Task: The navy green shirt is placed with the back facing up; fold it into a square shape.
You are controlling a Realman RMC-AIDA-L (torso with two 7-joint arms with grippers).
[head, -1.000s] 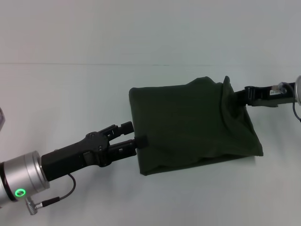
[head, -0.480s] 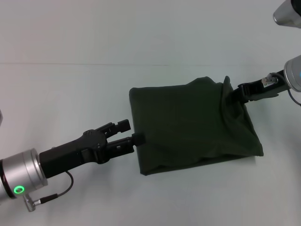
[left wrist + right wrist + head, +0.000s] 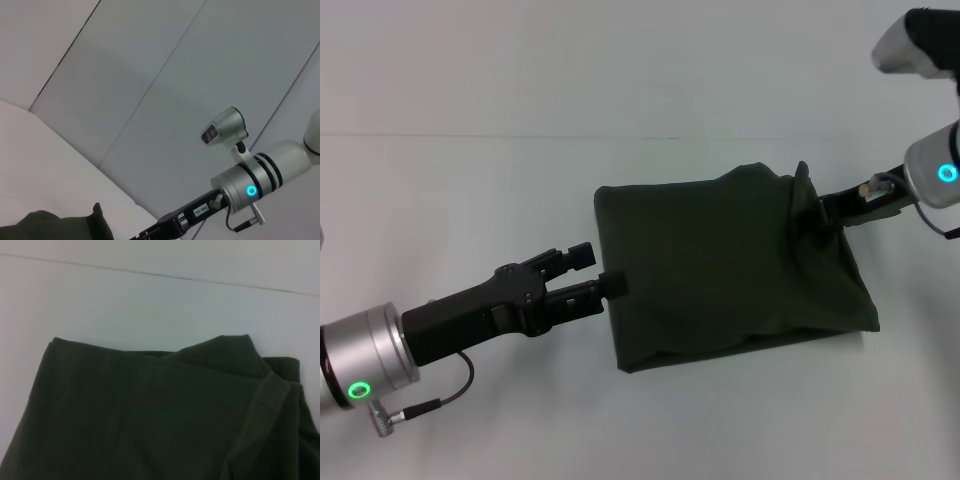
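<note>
The shirt's near corner sticks out past the raised fold, so the robot's right gripper will lay the fold flat, let go of it, and take that near corner (image 3: pixel 867 322).
The navy green shirt (image 3: pixel 730 265) lies folded into a rough square on the white table, plain side up, with a raised fold at its far right corner. My left gripper (image 3: pixel 597 269) is open at the shirt's left edge, and nothing is between its fingers (image 3: pixel 582 253). My right gripper (image 3: pixel 830 208) is against the raised fold at the shirt's right corner. The right wrist view looks down on the shirt (image 3: pixel 150 415) and its folded hem. The left wrist view catches a corner of the shirt (image 3: pixel 60 225) and the right arm (image 3: pixel 240 185) beyond it.
The white table (image 3: pixel 470 180) extends around the shirt on all sides. A seam line (image 3: pixel 520 137) crosses the back of the table. A grey panelled wall (image 3: pixel 150 75) rises behind.
My left gripper has pulled back slightly from the shirt's left edge, its lower finger still over the cloth. The right arm's wrist has swung into view at the upper right. The shirt has stayed put.
</note>
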